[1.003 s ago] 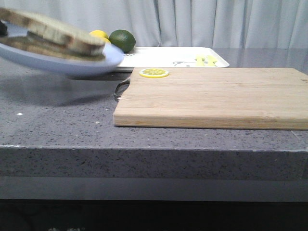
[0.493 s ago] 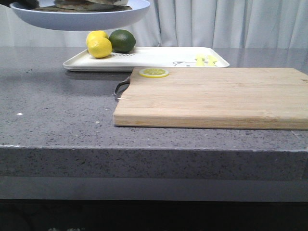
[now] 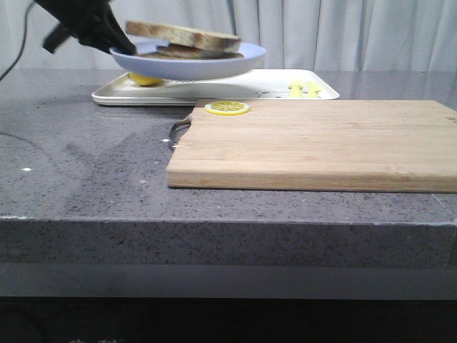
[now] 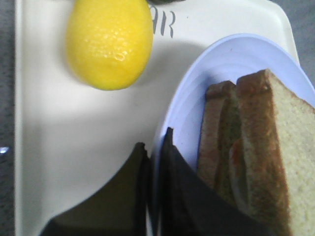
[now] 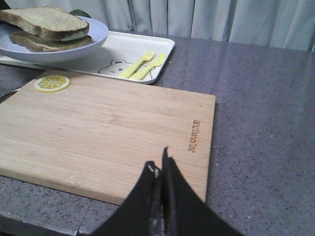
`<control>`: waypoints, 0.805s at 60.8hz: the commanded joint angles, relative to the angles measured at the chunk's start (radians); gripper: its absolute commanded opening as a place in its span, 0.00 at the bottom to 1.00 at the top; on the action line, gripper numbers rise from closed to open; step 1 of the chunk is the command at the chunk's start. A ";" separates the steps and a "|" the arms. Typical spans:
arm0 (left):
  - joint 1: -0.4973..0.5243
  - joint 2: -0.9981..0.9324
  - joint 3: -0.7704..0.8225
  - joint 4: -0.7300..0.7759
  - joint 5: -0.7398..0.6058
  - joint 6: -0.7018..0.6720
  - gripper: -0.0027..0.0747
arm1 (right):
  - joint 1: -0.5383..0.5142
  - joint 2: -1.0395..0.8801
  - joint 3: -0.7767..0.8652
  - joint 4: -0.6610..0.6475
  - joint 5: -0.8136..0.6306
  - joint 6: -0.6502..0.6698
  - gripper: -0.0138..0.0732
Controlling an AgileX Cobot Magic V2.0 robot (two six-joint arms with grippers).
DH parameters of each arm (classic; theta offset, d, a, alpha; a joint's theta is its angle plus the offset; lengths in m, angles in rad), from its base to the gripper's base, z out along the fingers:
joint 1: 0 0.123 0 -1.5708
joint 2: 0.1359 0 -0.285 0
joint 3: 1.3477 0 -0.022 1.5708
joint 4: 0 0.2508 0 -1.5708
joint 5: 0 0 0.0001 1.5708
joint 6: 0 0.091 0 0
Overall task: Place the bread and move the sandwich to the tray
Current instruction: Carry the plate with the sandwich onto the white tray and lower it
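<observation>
Next, I set the pale blue plate down with my left gripper on the white tray (image 3: 222, 83), between the whole lemon and the yellow fork.
My left gripper (image 3: 123, 46) (image 4: 155, 140) is shut on the rim of the round pale blue plate (image 3: 214, 66) (image 4: 197, 83) (image 5: 74, 49). The plate carries the sandwich (image 3: 187, 44) (image 5: 37, 42), and the thick slice of bread (image 3: 178, 33) (image 4: 290, 147) (image 5: 47, 20) lies on top. A little white and orange shows between the slices in the left wrist view. The plate hangs low over the left end of the white tray (image 3: 243, 87) (image 4: 59, 147) (image 5: 130, 46); I cannot tell whether it touches. My right gripper (image 5: 158, 164) is shut and empty above the near edge of the cutting board.
A wooden cutting board (image 3: 321, 143) (image 5: 108, 128) lies in front of the tray, with a lemon slice (image 3: 228, 108) (image 5: 52, 82) at its far left corner. A whole lemon (image 3: 145, 79) (image 4: 109, 42) sits on the tray beside the plate. A yellow fork and knife (image 5: 142, 65) lie on the tray's right part.
The left gripper has carried the plate with the sandwich from high at the left down and rightward over the tray. The plate now hides the avocado and most of the lemon.
</observation>
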 commanded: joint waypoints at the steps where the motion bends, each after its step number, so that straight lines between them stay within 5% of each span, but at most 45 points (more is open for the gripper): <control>1: -0.021 -0.010 -0.149 -0.091 0.005 -0.055 0.01 | 0.000 0.010 -0.028 0.005 -0.072 -0.004 0.03; 19: -0.030 0.091 -0.238 -0.057 -0.038 -0.060 0.01 | 0.000 0.010 -0.028 0.005 -0.067 -0.004 0.03; 49: -0.071 0.140 -0.243 -0.036 -0.231 0.152 0.01 | 0.000 0.010 -0.028 0.005 -0.065 -0.004 0.03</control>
